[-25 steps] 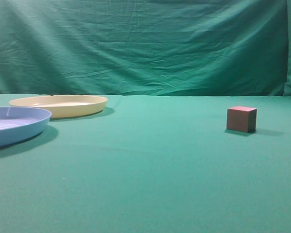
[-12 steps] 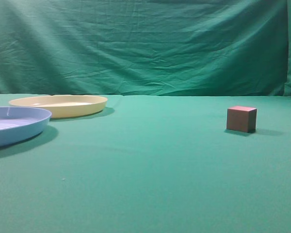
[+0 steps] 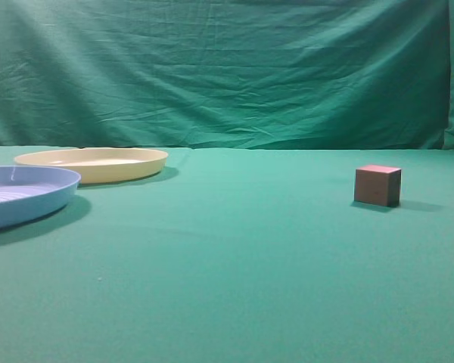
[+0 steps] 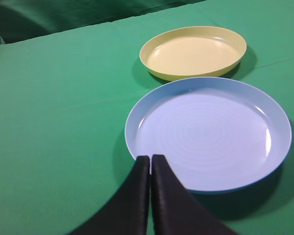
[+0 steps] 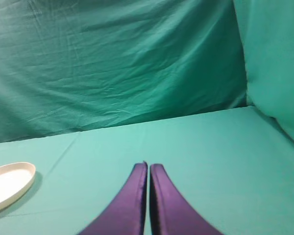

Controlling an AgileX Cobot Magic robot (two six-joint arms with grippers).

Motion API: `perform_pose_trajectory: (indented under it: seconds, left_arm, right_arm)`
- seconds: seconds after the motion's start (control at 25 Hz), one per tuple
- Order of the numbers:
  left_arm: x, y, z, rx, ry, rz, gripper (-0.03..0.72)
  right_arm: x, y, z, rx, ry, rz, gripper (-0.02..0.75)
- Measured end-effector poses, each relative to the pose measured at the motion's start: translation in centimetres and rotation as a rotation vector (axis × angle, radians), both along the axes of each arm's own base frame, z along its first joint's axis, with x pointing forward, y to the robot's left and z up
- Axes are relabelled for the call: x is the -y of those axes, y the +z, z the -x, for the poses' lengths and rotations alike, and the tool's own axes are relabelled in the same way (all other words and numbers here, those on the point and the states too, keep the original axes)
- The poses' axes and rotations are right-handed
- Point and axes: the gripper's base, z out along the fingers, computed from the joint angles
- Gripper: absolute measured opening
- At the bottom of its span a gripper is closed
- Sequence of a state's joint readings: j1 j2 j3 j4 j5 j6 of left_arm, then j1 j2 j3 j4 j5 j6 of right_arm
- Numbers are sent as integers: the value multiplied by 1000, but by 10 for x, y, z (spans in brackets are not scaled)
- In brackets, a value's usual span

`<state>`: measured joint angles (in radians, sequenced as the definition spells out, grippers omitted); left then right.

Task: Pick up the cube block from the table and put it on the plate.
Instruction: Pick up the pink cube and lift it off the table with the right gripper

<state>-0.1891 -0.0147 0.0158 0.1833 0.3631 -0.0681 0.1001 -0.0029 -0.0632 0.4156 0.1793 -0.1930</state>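
The reddish-pink cube block on the green table is next for my right gripper, which should go there and close on the cube block's opposite sides (image 3: 377, 186).
The small reddish-pink cube block (image 3: 377, 185) sits on the green table (image 3: 234, 257) at the right of the exterior view. The cream plate (image 3: 92, 163) lies at the far left; it also shows in the left wrist view (image 4: 193, 52) and at the left edge of the right wrist view (image 5: 9, 183). My left gripper (image 4: 150, 157) is shut and empty, its tips over the near rim of the light blue plate. My right gripper (image 5: 148, 165) is shut and empty above bare cloth. Neither gripper shows in the exterior view. The cube is out of both wrist views.
A light blue ridged plate (image 3: 23, 193) lies at the left, nearer than the cream plate; it also shows in the left wrist view (image 4: 208, 132). A green cloth backdrop (image 3: 227, 68) hangs behind the table and along the right side (image 5: 274, 63).
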Motion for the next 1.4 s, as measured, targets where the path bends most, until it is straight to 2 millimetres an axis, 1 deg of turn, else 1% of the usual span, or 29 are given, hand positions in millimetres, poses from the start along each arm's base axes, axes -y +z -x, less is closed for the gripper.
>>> perform_pose_trajectory:
  seconds: [0.12,0.28,0.36,0.48,0.56,0.64,0.8,0.92,1.0,1.24,1.28,1.4]
  left_arm:
    - [0,0,0,0,0,0,0]
    - [0,0,0,0,0,0,0]
    - [0,0,0,0,0,0,0]
    - [0,0,0,0,0,0,0]
    - [0,0,0,0,0,0,0]
    - [0,0,0,0,0,0,0]
    - [0,0,0,0,0,0,0]
    - [0,0,0,0,0,0,0]
    - [0,0,0,0,0,0,0]
    - [0,0,0,0,0,0,0]
    - [0,0,0,0,0,0,0]
    - [0,0,0,0,0,0,0]
  right_arm:
    - [-5,21,-2,-104,56,29,0]
    - [-13,37,-16,-310,146,141,0]
    - [-15,45,-24,-359,163,157,0]
    - [-16,55,-36,-388,176,185,0]
    - [-18,62,-45,-408,200,243,0]
    - [-21,68,-56,-480,255,301,0]
    - [-29,74,-87,-656,350,361,0]
    - [-41,73,-109,-702,415,452,0]
    - [-52,68,-124,-714,436,522,0]
    - [-87,41,-164,-776,485,596,0]
    - [-92,35,-170,-785,495,603,50]
    - [-107,16,-187,-819,523,626,241]
